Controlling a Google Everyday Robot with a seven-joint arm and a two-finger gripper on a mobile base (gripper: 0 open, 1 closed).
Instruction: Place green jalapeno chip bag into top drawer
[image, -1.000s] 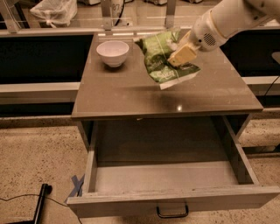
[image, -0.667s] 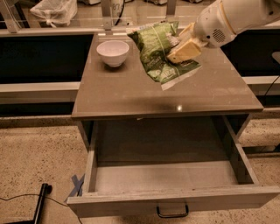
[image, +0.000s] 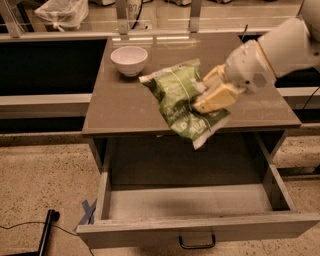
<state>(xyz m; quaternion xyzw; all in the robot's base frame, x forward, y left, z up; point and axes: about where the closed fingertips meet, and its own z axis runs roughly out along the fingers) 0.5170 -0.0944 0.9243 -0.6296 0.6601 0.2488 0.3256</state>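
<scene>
The robot's gripper should release the green jalapeno chip bag on the middle of the top drawer's grey bottom (image: 189, 188), behind the drawer's handle.
My gripper (image: 206, 95) is shut on the green jalapeno chip bag (image: 179, 101), a crinkled light-green bag with white patches. It holds the bag in the air over the front edge of the tabletop, with the bag's lower end hanging past that edge above the back of the drawer. The white arm reaches in from the upper right. The top drawer (image: 200, 227) is pulled fully out below the tabletop. Its grey inside shows nothing in it, and a small dark handle (image: 197, 243) sits on its front panel.
A white bowl (image: 129, 59) stands at the back left of the brown tabletop (image: 125, 110). A plastic bag (image: 62, 11) lies behind the table at the upper left. A black cable and stick (image: 45, 231) lie on the speckled floor at the lower left.
The gripper has carried the bag forward, from over the back of the tabletop to its front edge above the open drawer. The drawer and bowl have not moved.
</scene>
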